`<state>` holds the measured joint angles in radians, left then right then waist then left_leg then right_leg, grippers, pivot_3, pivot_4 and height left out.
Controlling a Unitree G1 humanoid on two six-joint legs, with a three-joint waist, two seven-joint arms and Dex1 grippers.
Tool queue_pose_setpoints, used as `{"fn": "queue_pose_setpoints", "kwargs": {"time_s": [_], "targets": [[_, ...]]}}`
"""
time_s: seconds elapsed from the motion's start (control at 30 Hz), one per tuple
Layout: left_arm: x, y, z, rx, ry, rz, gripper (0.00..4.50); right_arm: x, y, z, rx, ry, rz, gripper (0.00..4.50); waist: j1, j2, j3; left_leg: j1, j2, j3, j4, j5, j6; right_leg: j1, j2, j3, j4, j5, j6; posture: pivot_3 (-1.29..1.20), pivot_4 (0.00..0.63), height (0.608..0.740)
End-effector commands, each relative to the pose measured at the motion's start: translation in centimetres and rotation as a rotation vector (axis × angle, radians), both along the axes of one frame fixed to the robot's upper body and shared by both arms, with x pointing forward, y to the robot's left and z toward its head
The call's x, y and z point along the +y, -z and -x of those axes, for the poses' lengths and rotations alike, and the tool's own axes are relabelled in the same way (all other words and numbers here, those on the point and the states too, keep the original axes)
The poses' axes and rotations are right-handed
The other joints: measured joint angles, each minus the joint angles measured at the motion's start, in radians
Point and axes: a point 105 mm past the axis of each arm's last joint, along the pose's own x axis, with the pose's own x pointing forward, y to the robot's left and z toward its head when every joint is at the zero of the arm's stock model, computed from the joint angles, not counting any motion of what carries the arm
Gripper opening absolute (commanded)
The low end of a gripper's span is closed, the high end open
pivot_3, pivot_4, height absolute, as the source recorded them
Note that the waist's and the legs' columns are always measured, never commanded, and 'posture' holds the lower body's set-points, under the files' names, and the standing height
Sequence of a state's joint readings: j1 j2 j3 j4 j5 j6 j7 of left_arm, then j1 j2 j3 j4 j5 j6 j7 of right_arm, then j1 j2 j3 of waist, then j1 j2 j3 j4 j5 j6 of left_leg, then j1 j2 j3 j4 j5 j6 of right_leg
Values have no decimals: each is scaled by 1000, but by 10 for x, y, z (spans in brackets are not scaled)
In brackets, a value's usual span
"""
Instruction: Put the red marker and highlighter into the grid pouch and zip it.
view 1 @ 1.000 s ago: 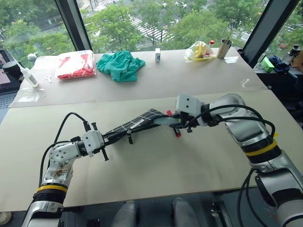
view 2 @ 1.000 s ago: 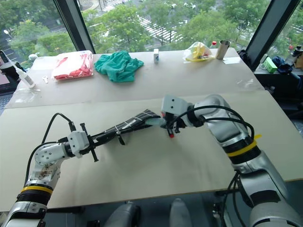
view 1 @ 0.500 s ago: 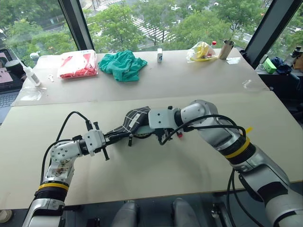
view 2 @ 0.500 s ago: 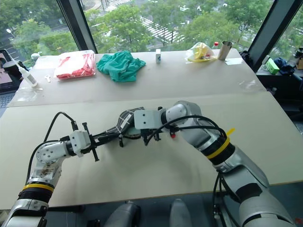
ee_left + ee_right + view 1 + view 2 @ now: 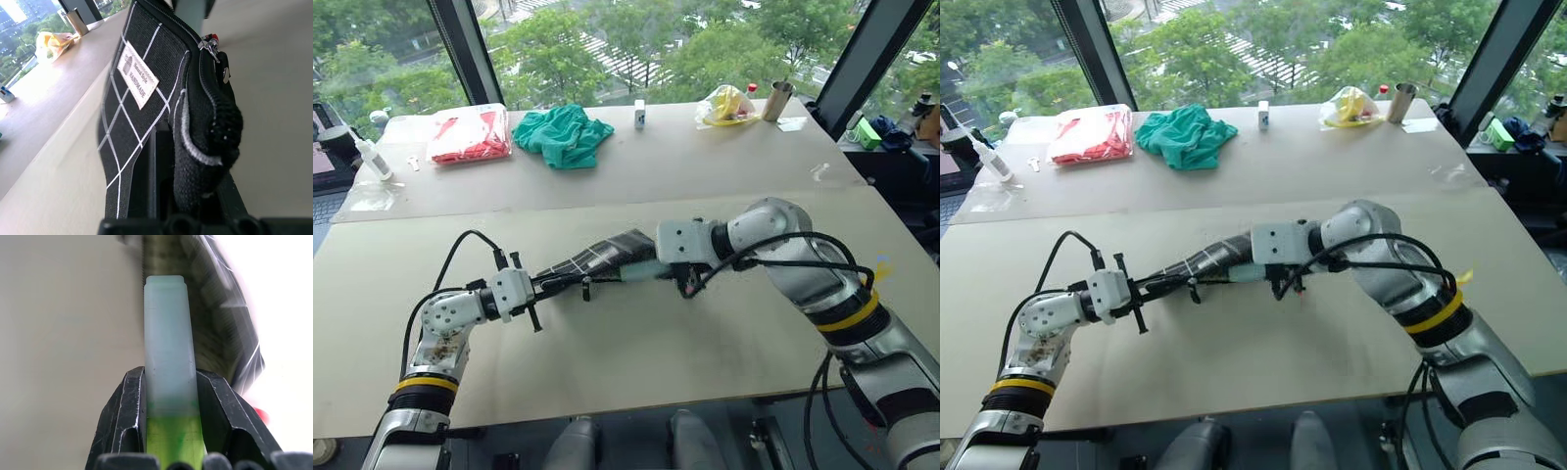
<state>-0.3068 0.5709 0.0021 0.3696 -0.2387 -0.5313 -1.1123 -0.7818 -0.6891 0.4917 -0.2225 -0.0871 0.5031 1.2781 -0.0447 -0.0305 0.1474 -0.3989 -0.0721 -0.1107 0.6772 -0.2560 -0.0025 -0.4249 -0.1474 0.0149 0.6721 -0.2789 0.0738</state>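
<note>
The robot's right gripper will release the highlighter inside the opening of the grid pouch (image 5: pixel 622 257) (image 5: pixel 183 281), beyond the left gripper's hold.
My left gripper (image 5: pixel 546 284) is shut on one end of the grid pouch (image 5: pixel 607 257), a black fabric pouch with white grid lines and a white label (image 5: pixel 137 73), held just above the table. The pouch's zipper pull (image 5: pixel 209 43) sits just beyond my left gripper's fingertips. My right gripper (image 5: pixel 168 382) is shut on the highlighter (image 5: pixel 166 338), whose pale end points along the pouch's zipper edge. In the eye views this gripper (image 5: pixel 646 271) sits at the pouch's right end. A red tip of the red marker (image 5: pixel 260 417) shows beside the pouch; the rest of it is hidden.
On the far table lie a red-and-white plastic bag (image 5: pixel 470 135), a teal cloth (image 5: pixel 565 133), a small white box (image 5: pixel 639 115), a yellow bag (image 5: pixel 728 105) and a metal cup (image 5: pixel 775 100). A white bottle (image 5: pixel 370 155) stands at the far left.
My right gripper with the highlighter has moved left along the pouch and rolled. The pouch bunched up half a second ago and is stretched out again. The left gripper stayed put.
</note>
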Motion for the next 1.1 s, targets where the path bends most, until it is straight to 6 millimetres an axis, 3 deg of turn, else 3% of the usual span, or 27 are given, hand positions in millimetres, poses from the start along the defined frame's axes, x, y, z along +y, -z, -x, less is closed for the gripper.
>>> {"fn": "queue_pose_setpoints", "kwargs": {"time_s": [0.03, 0.13, 0.3, 0.4, 0.7, 1.1], "targets": [[2, -11, 0, -48, 8, 8, 0, 5, -15, 9, 5, -13, -66, 1065, 0, 0, 0, 0, 0, 0, 0, 0, 0, 0, 0, 0, 0, 0, 0, 0, 150, 740], [1, -11, -2, -46, 12, 5, 0, 16, -16, 15, 38, -26, -111, 1065, 2, 0, 0, 0, 0, 0, 1, -1, 1, 0, 0, 0, 1, 0, 0, 0, 150, 740], [-1, -12, -2, -45, 25, 3, 0, 33, -25, -4, 16, 51, -186, 1065, 2, 0, 0, 0, 0, 0, 1, 0, 0, 0, 0, 0, 1, 0, 0, 0, 150, 740], [-2, -12, -2, -45, 27, 3, 0, 28, -26, -2, 27, 48, -186, 1065, 9, 0, 0, 0, 0, -1, 1, 0, -1, 0, 0, 0, 1, 0, 0, 0, 150, 740], [0, -11, -2, -41, 26, 0, 0, -11, -26, -2, 47, 131, -156, 1065, 7, 0, 0, 0, 0, -1, 1, 0, 0, 0, 0, -1, 0, 0, 0, 0, 150, 740], [-1, -10, -2, -38, 25, 4, 0, -23, -35, -16, 18, 192, -167, 1065, 4, 0, 0, 0, 0, 0, 1, 0, 0, 0, 0, 0, 0, 0, 0, 0, 150, 740]]}}
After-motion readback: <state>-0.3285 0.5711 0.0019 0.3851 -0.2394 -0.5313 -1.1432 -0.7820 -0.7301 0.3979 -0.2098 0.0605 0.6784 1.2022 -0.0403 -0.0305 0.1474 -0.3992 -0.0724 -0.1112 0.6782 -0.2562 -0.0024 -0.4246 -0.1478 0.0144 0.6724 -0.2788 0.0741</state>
